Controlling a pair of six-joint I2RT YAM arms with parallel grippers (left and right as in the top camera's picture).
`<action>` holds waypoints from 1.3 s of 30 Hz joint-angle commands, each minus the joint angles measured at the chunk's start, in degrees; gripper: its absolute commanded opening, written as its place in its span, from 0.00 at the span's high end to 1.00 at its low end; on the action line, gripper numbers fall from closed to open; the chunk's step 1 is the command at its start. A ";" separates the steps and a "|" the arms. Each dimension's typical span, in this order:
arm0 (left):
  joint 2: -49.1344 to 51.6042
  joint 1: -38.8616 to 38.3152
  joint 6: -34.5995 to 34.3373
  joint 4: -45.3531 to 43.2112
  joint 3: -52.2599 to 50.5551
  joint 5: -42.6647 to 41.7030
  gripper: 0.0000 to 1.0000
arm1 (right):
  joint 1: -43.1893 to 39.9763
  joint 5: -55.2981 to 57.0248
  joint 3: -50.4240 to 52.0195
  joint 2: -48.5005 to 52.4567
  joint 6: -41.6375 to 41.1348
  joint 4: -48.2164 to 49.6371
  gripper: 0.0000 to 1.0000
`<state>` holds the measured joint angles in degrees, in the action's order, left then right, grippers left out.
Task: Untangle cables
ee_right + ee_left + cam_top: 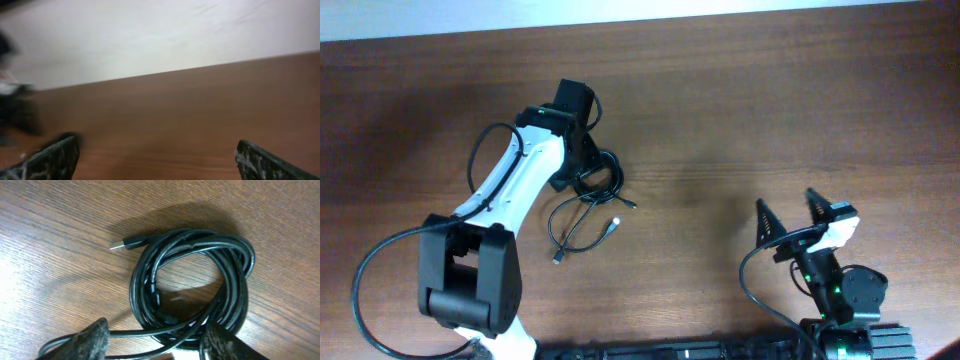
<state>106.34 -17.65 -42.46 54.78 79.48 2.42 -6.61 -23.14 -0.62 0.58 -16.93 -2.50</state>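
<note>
My left gripper should grab the coil's thick bundle [140, 292] and lift it, because several strands of cable run between its fingers at the coil's near edge.
The cables [585, 215] are thin black cords on the brown table, left of centre. A tight coil [607, 170] lies at the top, with looser loops and silver-tipped plugs [615, 224] trailing below it. In the left wrist view the coil [235, 275] fills the middle, and a silver-tipped plug [125, 244] sticks out at its upper left. My left gripper [157, 342] is open and low over the coil's near edge, with two strands running between its fingers. In the overhead view its fingers are hidden under the wrist [575, 120]. My right gripper [786, 200] is open and empty at the right, far from the cables.
The table [740, 110] is dark brown wood, with a pale wall past its far edge [150, 35]. The left arm's own thick black wire [480, 160] arches beside the white link. The right wrist view shows only bare table between the fingers [160, 160].
</note>
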 commanded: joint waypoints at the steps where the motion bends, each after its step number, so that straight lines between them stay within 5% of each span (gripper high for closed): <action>1: 1.55 0.09 0.35 -0.13 -1.14 4.13 0.34 | -0.15 -16.35 0.31 -0.37 -11.34 -0.28 0.01; 5: 6.27 0.35 2.99 -4.02 -2.97 4.09 0.55 | -0.17 -19.32 0.28 -0.02 -13.57 -1.09 0.01; 9: 11.23 0.57 3.32 -6.82 -3.65 4.55 0.59 | -0.17 -14.43 -3.91 3.93 -13.55 -8.04 0.01; 10: 12.00 0.57 3.34 -7.37 -3.65 5.29 0.69 | -0.17 -11.98 -6.34 6.05 -13.33 -12.41 0.02; 11: 12.46 0.57 3.32 -8.57 -3.65 6.69 1.00 | -0.17 -10.21 -11.21 10.67 -11.39 -18.49 0.02; 14: 11.37 0.57 3.26 -7.74 -1.62 7.93 1.00 | -0.15 -17.40 -18.49 19.63 -11.23 -21.70 0.02; 16: 7.54 0.57 0.28 -4.07 1.53 7.91 1.00 | -0.15 -33.48 -20.70 26.29 -13.51 -11.41 0.01; 18: 1.62 0.57 -5.44 -1.66 2.86 7.91 1.00 | -0.15 -34.07 -20.70 31.80 -17.27 1.77 0.01; 21: -7.13 0.57 -12.81 0.28 2.86 7.32 1.00 | 1.57 -29.92 -20.72 40.70 -17.64 5.44 0.02; 24: -13.18 0.44 -8.35 1.29 2.86 6.86 1.00 | 10.08 -26.29 -22.25 51.63 -17.64 12.63 0.01; 28: -16.50 0.42 3.30 -0.07 2.86 9.27 1.00 | 24.63 -16.50 -35.56 65.85 -13.31 10.73 0.05; 30: -16.72 0.42 -1.64 0.11 2.86 9.16 1.00 | 28.79 -13.14 -40.59 69.90 -13.38 11.04 0.16; 31: -16.72 0.42 -9.88 0.85 2.86 8.52 1.00 | 32.46 -11.65 -42.86 72.43 -13.57 12.52 0.18; 33: -16.72 0.42 -25.99 1.73 2.86 3.78 1.00 | 38.07 -2.29 -43.32 75.73 -21.42 14.49 0.18; 36: -16.70 0.46 -40.50 1.73 2.86 1.18 1.00 | 45.70 8.92 -43.32 80.98 -33.48 17.33 0.17; 39: -16.70 0.44 -43.06 1.75 2.86 -3.43 1.00 | 49.68 14.14 -43.32 85.81 -32.89 22.99 0.07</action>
<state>91.48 -17.47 -77.32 56.51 81.34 3.68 40.40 -15.97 -43.42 83.33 -47.66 17.41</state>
